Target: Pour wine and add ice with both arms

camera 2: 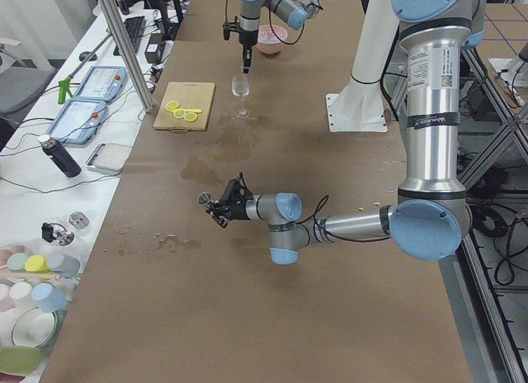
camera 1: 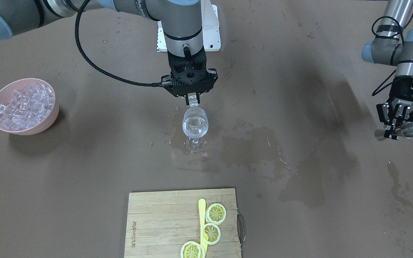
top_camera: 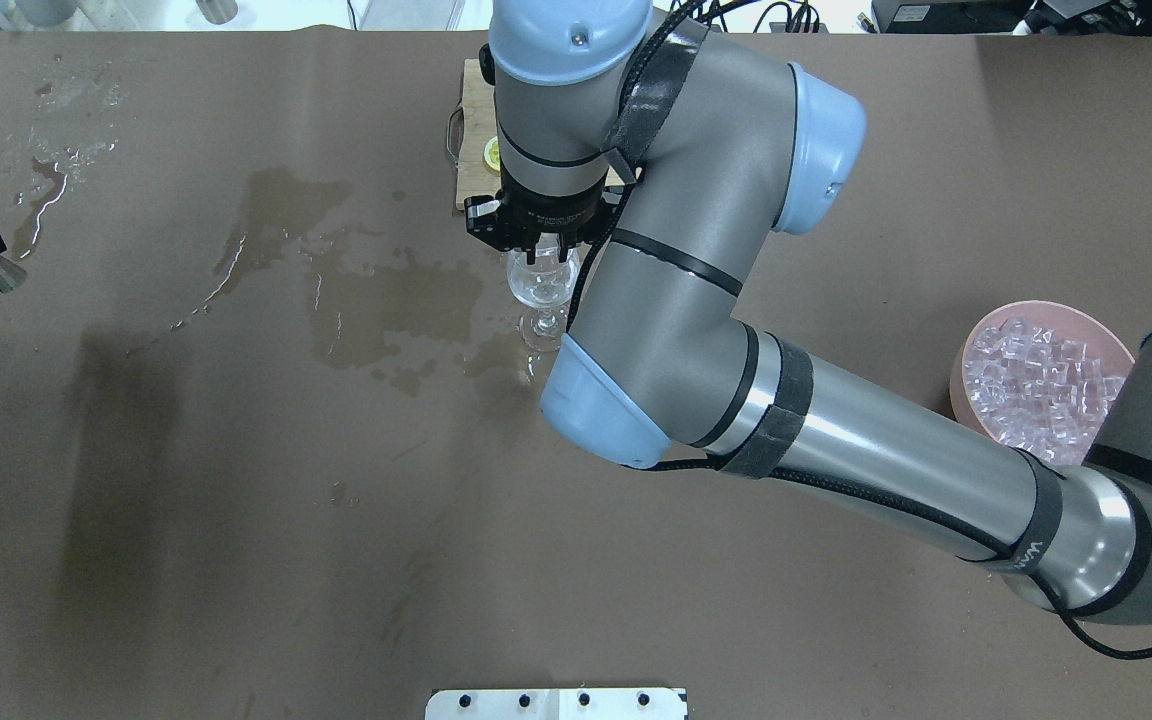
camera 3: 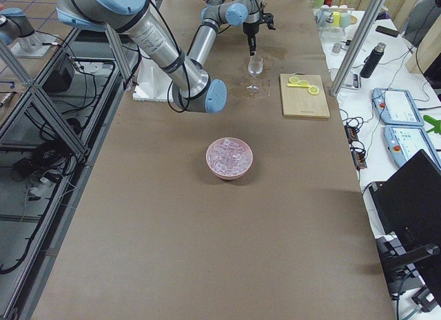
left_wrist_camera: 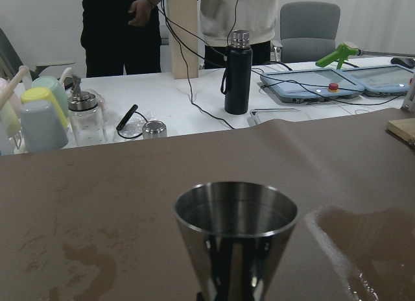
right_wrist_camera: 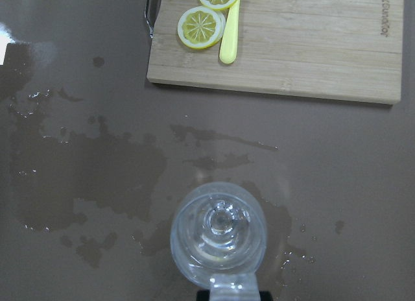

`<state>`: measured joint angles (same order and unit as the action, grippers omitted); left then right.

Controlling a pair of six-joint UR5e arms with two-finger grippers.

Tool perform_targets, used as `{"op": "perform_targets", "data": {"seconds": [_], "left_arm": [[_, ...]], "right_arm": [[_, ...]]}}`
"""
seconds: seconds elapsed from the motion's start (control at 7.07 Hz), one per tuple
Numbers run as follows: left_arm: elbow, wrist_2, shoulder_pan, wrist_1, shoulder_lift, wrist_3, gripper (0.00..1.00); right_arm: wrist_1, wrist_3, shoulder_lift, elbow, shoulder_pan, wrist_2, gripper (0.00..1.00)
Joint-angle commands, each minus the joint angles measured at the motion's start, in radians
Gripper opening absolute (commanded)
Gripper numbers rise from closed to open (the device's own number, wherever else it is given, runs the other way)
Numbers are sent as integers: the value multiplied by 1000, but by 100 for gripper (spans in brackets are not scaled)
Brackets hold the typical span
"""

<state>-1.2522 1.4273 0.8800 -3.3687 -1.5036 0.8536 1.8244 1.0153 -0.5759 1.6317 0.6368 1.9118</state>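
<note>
Next, my right gripper releases the ice cube, now hanging just above the glass, inside the bowl of the wine glass [camera 1: 195,124] [right_wrist_camera: 221,224], into the clear wine.
A wine glass [camera 1: 195,126] stands mid-table with a little clear wine [camera 1: 194,132] in its bowl. My right gripper [camera 1: 193,103] hangs straight above its rim, shut on one clear ice cube [camera 1: 193,100]. The right wrist view shows the cube [right_wrist_camera: 233,289] just over the glass [right_wrist_camera: 219,233]. The rest of the ice [camera 1: 25,104] is heaped in a pink bowl [camera 1: 53,118]. My left gripper [camera 1: 394,132] is far off to the side, shut on a steel jigger [camera 1: 408,129] held upright; the jigger [left_wrist_camera: 237,239] takes up the lower middle of the left wrist view.
A wooden cutting board [camera 1: 163,222] with lemon slices [camera 1: 216,213] and a yellow stick lies in front of the glass. Wet patches [camera 1: 249,143] spread over the brown table around the glass. A white mount plate [camera 1: 212,34] sits behind my right arm.
</note>
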Motion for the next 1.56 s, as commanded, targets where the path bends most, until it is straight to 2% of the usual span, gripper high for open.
{"op": "perform_targets", "data": {"seconds": [0.0,0.28,0.57,0.85,1.13,1.27,1.41], "left_arm": [[75,-66,-1,-77,-4,5,0],[120,-85,-3,-86,-9,-4,0],[169,-151,-6,-89,-16,-4,0],[186,-159,-7,-83,-36,-4,0],[200,-160,-13,-81,-43,-4,0],[218,-160,-16,-80,-47,-2,0],[226,-160,-21,-77,-53,-2,0]], "right_arm": [[-7,-6,8,-16,1,-3,17],[-29,-11,8,-45,17,-19,18],[-30,-11,10,-47,23,-19,18],[-31,-9,30,-75,23,-20,23],[-31,-9,36,-81,23,-22,23],[-31,-8,36,-81,23,-22,38],[-31,-11,33,-81,23,-30,99]]}}
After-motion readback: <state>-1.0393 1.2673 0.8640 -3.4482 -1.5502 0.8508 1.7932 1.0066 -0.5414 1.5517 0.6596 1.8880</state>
